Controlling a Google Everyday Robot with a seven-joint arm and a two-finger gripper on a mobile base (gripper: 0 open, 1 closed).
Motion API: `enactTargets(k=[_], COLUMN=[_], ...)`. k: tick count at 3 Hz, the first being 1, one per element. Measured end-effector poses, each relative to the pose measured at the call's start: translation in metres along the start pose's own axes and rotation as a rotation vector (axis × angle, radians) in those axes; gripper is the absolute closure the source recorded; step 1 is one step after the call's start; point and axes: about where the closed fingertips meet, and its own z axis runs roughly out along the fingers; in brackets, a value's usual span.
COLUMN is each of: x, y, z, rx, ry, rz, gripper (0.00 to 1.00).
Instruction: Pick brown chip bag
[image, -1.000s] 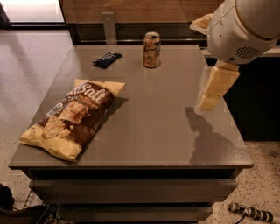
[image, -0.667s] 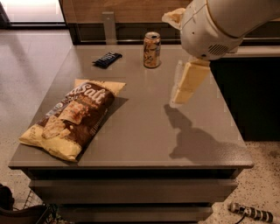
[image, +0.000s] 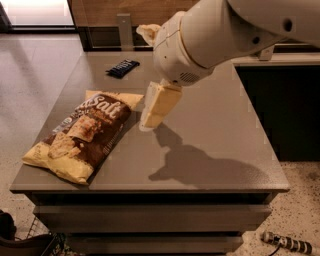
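My gripper should move next to the brown chip bag's near half (image: 68, 149), beside the bag's pale yellow near end, and close there.
The brown chip bag (image: 82, 135) lies flat on the left part of the grey table (image: 215, 130). It has a dark brown middle, pale yellow ends, white "Salt" lettering and chip pictures. My gripper (image: 152, 112) hangs from the large white arm (image: 210, 40) and points down over the table. It is just right of the bag's upper end and above the surface, apart from the bag. It holds nothing that I can see.
A small dark snack-bar wrapper (image: 122, 68) lies at the back left of the table. The arm hides the table's back middle. A dark cabinet (image: 285, 110) stands to the right. The table's front edge (image: 150, 189) is near me.
The arm and gripper have swung from the table's right side leftward across the middle, ending next to the chip bag. The can at the back is now hidden behind the arm.
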Motion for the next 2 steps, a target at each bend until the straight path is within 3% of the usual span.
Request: enactTargets(k=[2], x=[-0.0027], y=[-0.0038], z=[-0.0052], rx=[0.003], ry=[0.018], rz=[-0.020], gripper=[0.00])
